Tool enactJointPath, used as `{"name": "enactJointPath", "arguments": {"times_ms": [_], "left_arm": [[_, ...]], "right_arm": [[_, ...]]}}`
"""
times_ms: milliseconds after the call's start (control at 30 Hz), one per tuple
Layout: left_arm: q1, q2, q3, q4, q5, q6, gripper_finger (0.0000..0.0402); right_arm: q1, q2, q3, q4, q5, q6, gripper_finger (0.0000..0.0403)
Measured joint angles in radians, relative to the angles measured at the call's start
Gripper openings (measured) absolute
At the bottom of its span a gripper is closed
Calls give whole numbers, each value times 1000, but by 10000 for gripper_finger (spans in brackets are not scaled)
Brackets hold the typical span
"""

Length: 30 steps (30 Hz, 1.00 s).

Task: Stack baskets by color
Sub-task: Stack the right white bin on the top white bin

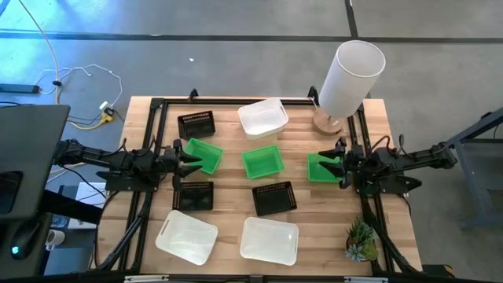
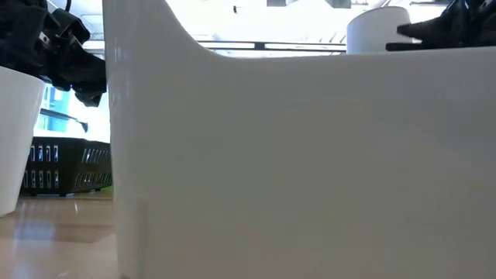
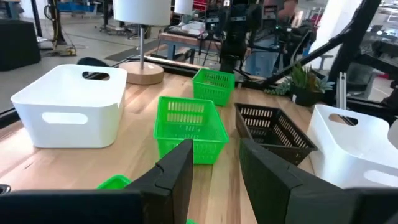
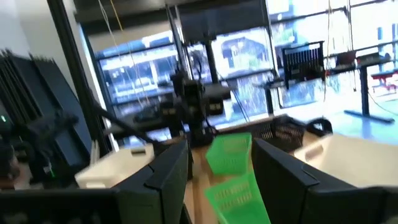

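The robot's right gripper needs to next close on the far rim of the white basket [image 1: 284, 222] nearest the plant, on the side that faces the black basket.
Three green baskets stand in a row across the table's middle: left [image 1: 204, 154], centre [image 1: 262, 162] and right [image 1: 321, 167]. Three black baskets [image 1: 196, 123] [image 1: 193, 195] [image 1: 273, 197] and three white baskets [image 1: 263, 116] [image 1: 187, 236] [image 1: 269, 240] stand singly around them, all on their bases. My left gripper [image 1: 191, 158] [image 3: 214, 180] hovers open over the left green basket's outer rim [image 3: 115, 182]. My right gripper [image 1: 333, 166] [image 4: 221, 186] hovers open over the right green basket, tipped slightly upward. Nothing is between either pair of fingers.
A tall white cylinder [image 1: 350, 72] on a wooden foot stands at the far right corner. A small potted plant [image 1: 361, 240] sits at the near right corner. A white basket's wall [image 2: 310, 155] fills the low view. A black frame [image 1: 157, 106] runs along the table's edges.
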Motion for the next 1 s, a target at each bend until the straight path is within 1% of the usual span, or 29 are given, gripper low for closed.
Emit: {"name": "enactJointPath", "arguments": {"times_ms": [233,400,500,733,867,1000], "left_arm": [[0,0,0,0,-4,16,120],[0,0,0,0,-6,16,120],[0,0,0,0,-6,16,120],[0,0,0,0,-25,16,120],[0,0,0,0,-33,16,120],[0,0,0,0,-33,16,120]], "right_arm": [[0,15,77,-1,0,0,165],[0,105,193,-92,-3,-22,165],[0,194,272,-173,-12,-10,165],[0,458,448,-392,-49,100,165],[6,614,536,-465,-88,123,165],[47,753,621,-510,-102,137,165]]}}
